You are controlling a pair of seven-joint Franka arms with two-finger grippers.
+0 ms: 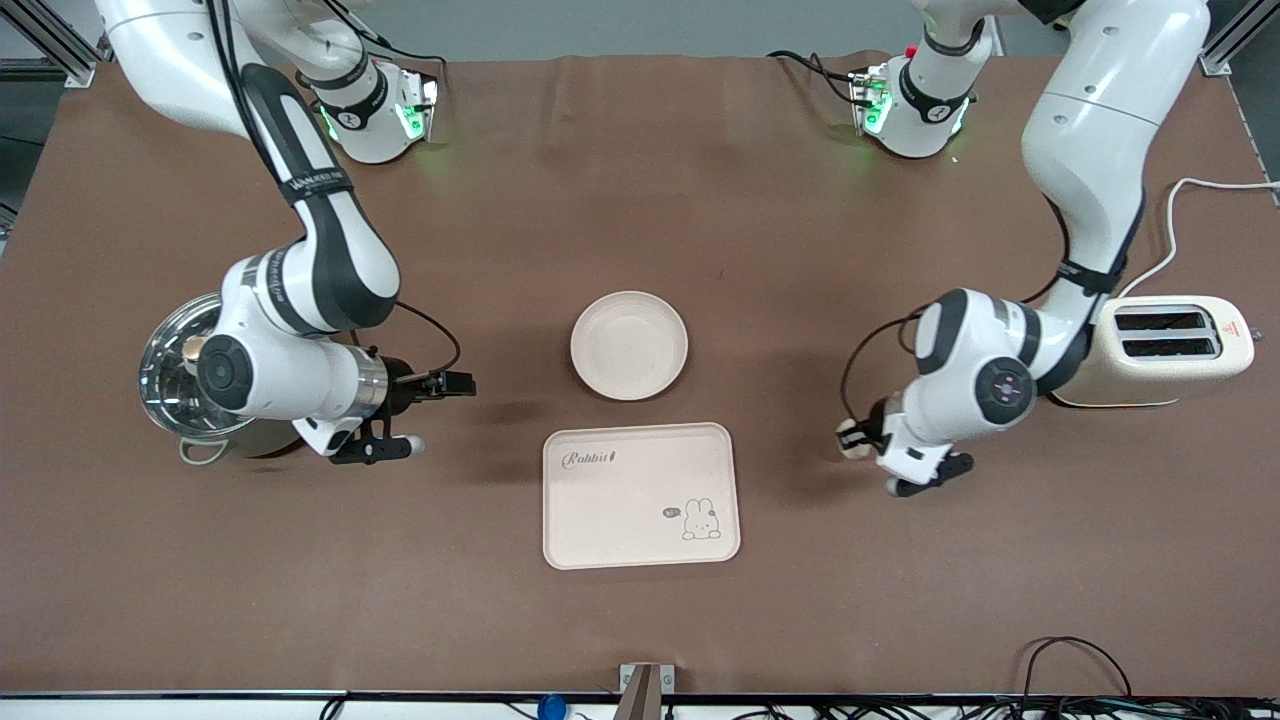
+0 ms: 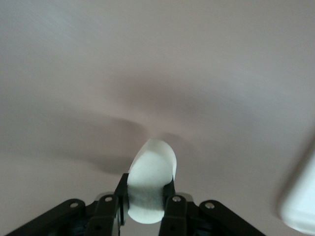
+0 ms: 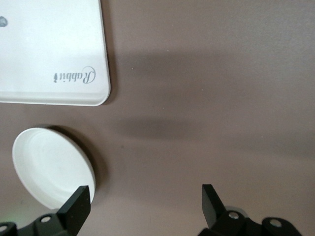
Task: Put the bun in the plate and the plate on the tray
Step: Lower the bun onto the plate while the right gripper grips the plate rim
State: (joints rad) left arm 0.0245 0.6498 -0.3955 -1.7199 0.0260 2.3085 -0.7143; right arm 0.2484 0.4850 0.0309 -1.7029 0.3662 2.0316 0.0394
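Observation:
My right gripper is going to close on the rim of the round plate [image 1: 575,361] [image 3: 94,183], on the side that faces the metal pot.
The bun [image 1: 852,438] is a small cream-white lump pinched between the fingers of my left gripper [image 1: 866,446]. The gripper holds it over the brown table, between the tray [image 1: 640,495] and the toaster. The left wrist view shows the bun [image 2: 150,177] squeezed between the two black fingers of the left gripper [image 2: 147,196]. The round plate [image 1: 629,345] sits empty mid-table, just farther from the front camera than the tray. My right gripper [image 1: 430,413] is open and empty over the table beside the tray. Its wrist view shows the right gripper [image 3: 145,204], the plate [image 3: 49,167] and the tray [image 3: 49,49].
A cream toaster [image 1: 1165,350] stands at the left arm's end of the table. A shiny metal pot [image 1: 170,375] sits under the right arm's wrist at the right arm's end. Cables run along the table's front edge.

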